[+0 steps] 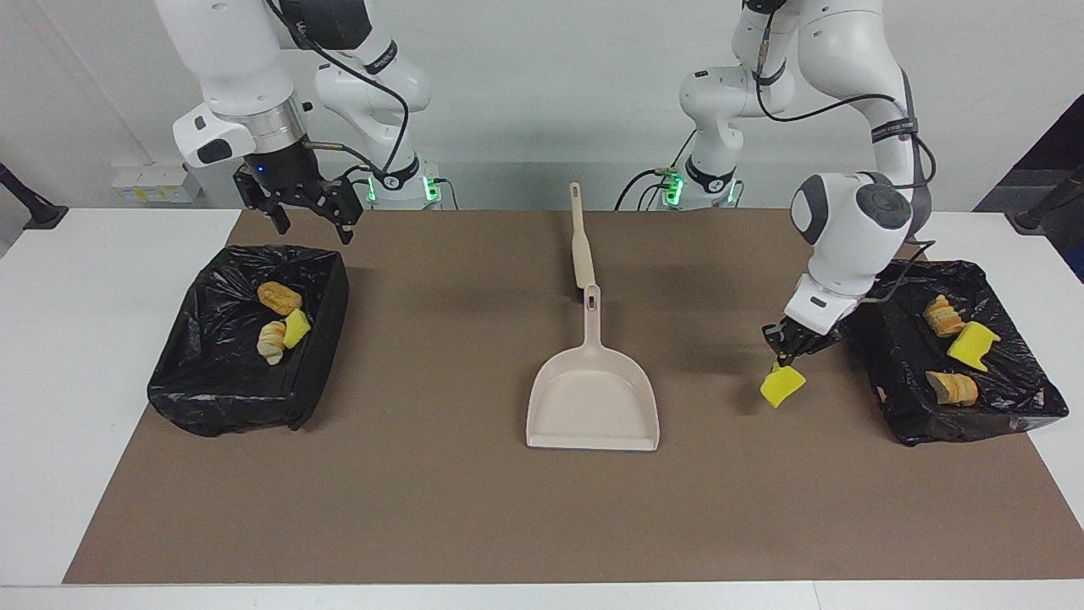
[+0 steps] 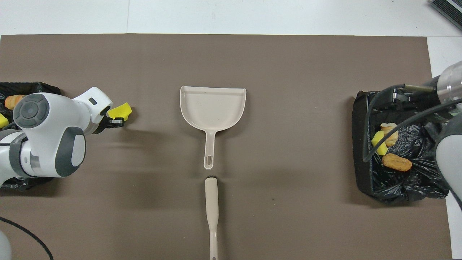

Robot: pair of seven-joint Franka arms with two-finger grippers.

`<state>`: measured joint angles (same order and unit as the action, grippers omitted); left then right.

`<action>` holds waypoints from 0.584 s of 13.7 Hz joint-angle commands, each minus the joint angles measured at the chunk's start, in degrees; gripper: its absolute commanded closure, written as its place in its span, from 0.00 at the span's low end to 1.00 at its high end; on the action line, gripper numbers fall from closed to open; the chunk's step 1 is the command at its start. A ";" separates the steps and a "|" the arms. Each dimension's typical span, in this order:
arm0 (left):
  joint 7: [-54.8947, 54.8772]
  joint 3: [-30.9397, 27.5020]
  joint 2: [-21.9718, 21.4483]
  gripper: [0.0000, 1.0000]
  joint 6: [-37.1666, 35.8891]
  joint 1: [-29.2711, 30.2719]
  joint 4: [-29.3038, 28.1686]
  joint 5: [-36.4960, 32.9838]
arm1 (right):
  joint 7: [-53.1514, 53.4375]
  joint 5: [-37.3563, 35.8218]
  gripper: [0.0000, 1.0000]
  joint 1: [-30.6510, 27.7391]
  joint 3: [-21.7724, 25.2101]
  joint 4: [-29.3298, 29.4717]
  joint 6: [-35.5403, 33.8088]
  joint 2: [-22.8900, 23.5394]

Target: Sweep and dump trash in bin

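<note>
I should let go of the yellow sponge piece with my left gripper in the bin (image 2: 13, 149) under its arm, nearer the robots than the bread chunk.
My left gripper (image 1: 784, 354) (image 2: 118, 122) is shut on a yellow sponge piece of trash (image 1: 782, 385) (image 2: 120, 111). The piece hangs from the fingertips a little above the brown mat, beside the black-lined bin (image 1: 898, 424) (image 2: 32, 86) at the left arm's end. That bin holds two bread chunks (image 1: 942, 315) and a yellow sponge (image 1: 971, 345). My right gripper (image 1: 311, 220) hangs open and holds nothing, over the robots' edge of the other black-lined bin (image 1: 334, 313) (image 2: 361, 144). In this bin lie two bread chunks (image 1: 279, 297) and a yellow sponge (image 1: 296, 328).
A beige dustpan (image 1: 593, 407) (image 2: 213, 108) lies mid-mat with its handle toward the robots. The beige brush (image 1: 581, 246) (image 2: 211, 202) lies in line with it, nearer the robots. White table (image 1: 85, 356) borders the mat.
</note>
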<state>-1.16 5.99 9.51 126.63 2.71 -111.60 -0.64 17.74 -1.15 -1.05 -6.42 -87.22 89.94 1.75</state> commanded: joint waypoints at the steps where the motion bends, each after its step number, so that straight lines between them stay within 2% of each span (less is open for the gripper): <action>1: -12.49 0.25 -0.54 1.00 -9.62 7.37 8.21 -0.86 | -0.77 0.36 0.00 -0.36 -0.18 0.39 0.06 0.10; 3: -23.92 0.17 -0.20 1.00 -8.34 13.00 9.73 -1.12 | -0.77 0.36 0.00 -0.36 -0.18 0.30 -0.12 0.10; 6: -37.99 -0.10 -1.24 1.00 -8.23 21.87 8.42 -2.97 | -1.04 0.36 0.00 -0.44 -0.18 0.39 -0.20 0.10; 8: -40.67 -0.01 -5.26 1.00 -7.46 25.23 1.17 -2.97 | -0.95 0.36 0.00 -0.27 -0.18 0.30 -0.47 0.01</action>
<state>-39.13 5.15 8.39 118.66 25.27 -103.84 -2.81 17.74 -1.15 -1.05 -6.42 -87.22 89.92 1.75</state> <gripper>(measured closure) 0.987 0.000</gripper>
